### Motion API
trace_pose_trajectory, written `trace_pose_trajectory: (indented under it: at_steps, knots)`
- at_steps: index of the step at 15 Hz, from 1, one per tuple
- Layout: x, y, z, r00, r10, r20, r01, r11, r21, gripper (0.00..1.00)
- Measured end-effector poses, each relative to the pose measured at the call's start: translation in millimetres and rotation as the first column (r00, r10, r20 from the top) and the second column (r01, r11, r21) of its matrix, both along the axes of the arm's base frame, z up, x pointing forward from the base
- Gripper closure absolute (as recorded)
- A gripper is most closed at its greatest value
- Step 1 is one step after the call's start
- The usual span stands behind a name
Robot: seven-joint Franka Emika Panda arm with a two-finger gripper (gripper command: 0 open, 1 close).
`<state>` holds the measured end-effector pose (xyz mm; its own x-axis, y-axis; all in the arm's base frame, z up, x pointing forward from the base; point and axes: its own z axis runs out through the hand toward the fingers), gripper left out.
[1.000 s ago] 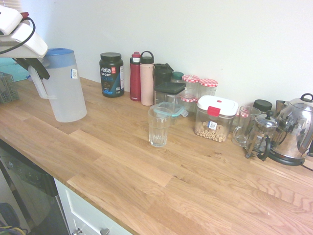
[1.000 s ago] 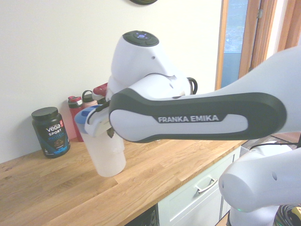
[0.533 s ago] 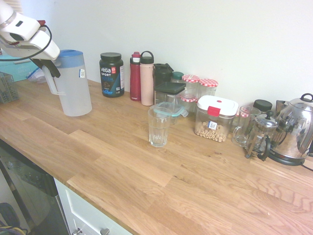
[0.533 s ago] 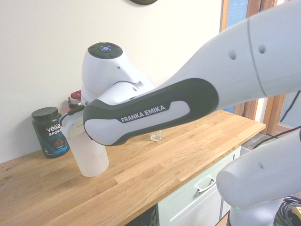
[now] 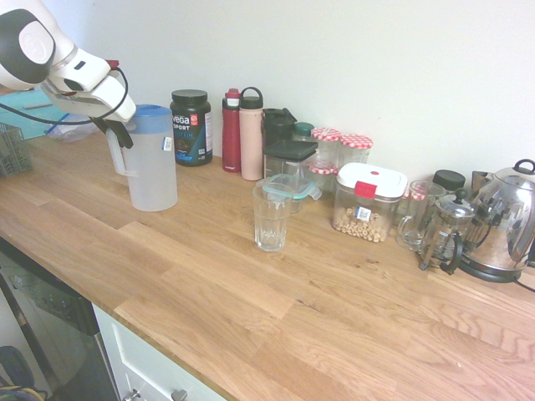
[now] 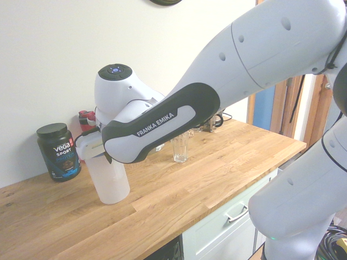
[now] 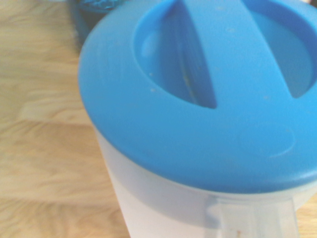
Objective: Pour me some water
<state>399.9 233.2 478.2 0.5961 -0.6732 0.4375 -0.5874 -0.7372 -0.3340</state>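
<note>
Next, I release the pitcher on the wooden counter [image 6: 124, 194] between the dark Vega tub and the clear glass.
A translucent water pitcher [image 5: 153, 171] with a blue lid stands upright at the left of the wooden counter [image 5: 318, 317]. My gripper [image 5: 115, 138] is shut on its handle. The first exterior view does not settle whether the pitcher's base touches the wood or hangs just above it. An empty clear glass [image 5: 272, 215] stands to the pitcher's right, well apart from it. In the second exterior view the arm covers the top of the pitcher [image 6: 113, 181], and the glass [image 6: 180, 149] shows behind it. The wrist view is filled by the blue lid [image 7: 208, 94] from above.
Along the wall stand a dark Vega tub [image 5: 191, 127], a red bottle [image 5: 231, 131], a pink bottle [image 5: 251, 135], several jars, a nut container [image 5: 368, 200], a French press [image 5: 447, 230] and a kettle [image 5: 506, 219]. A dish rack [image 5: 12, 150] sits far left.
The arm has carried the pitcher to the right along the counter, from the far left to in front of the Vega tub, closer to the glass. The gripper stayed shut on the handle.
</note>
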Motion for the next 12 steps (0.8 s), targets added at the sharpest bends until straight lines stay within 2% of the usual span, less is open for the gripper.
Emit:
trace_pose_trajectory:
  at_steps: [5, 6, 12]
  knots:
    - [-15, -2, -9, 0.994, -0.110, 0.028, 0.110, 0.994, -0.005, 1.00]
    - [-21, -1, -11, 0.991, -0.128, 0.034, 0.129, 0.992, -0.014, 0.00]
    - [-35, 6, -10, 0.991, -0.135, 0.023, 0.135, 0.991, -0.025, 0.00]
